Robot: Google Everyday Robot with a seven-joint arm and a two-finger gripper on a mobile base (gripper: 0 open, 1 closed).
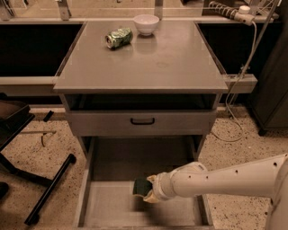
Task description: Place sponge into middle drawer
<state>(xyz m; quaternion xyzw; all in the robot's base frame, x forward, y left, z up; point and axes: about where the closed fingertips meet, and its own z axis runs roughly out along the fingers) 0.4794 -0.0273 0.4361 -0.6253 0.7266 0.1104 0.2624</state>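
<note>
Next, my gripper lets go of the sponge on the grey bottom of the open drawer (140, 188), somewhere around the middle of that drawer bottom.
The sponge (140, 184) shows its dark green face, held just above the floor of the pulled-out middle drawer (108, 207), a wide grey box at the bottom of the cabinet. My gripper (145, 191) reaches in from the right on a white arm and is shut on the sponge over the drawer's middle. The sponge's yellow foam is mostly hidden by the fingers.
Above the open drawer is a shut grey drawer front with a black handle (142, 121). On the cabinet top lie a crushed green can (118, 38) and a white bowl (146, 23). A black chair base (47, 191) stands on the floor at left. A power strip with cable (231, 12) is at the top right.
</note>
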